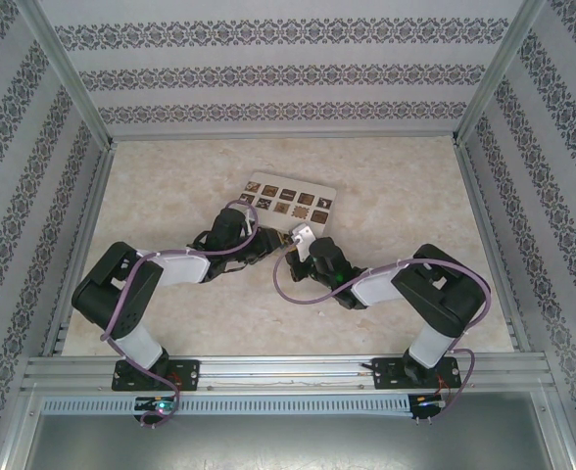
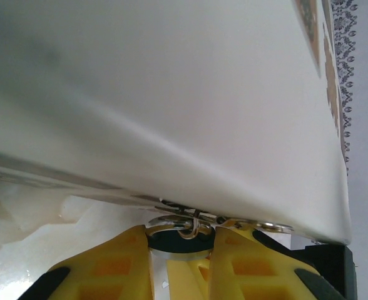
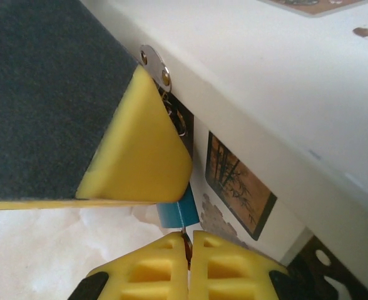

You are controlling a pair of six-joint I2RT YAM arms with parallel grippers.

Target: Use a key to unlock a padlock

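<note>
My left gripper needs to back off and grab the padlock by its flat sides (image 2: 181, 244), because it holds the padlock by its narrow edges, tight against the white box.
The small blue padlock (image 3: 176, 214) hangs at the front edge of the white box (image 3: 284, 94), its thin silvery shackle (image 2: 189, 230) through the box's metal hasp (image 3: 154, 65). My left gripper (image 2: 181, 236) is shut on the padlock's body (image 2: 178, 245), one yellow finger on each side; one of those fingers (image 3: 134, 150) shows large in the right wrist view. My right gripper (image 3: 189, 242) is shut on the key (image 3: 186, 245), a thin dark blade between its pads, with the tip right at the padlock's underside. From above, both grippers (image 1: 273, 243) (image 1: 294, 253) meet at the box's near edge.
The white box (image 1: 288, 201) with dark patterned squares lies in the middle of the marble-look table (image 1: 386, 186). Patterned walls and metal rails enclose the table on three sides. Purple cables loop over both arms.
</note>
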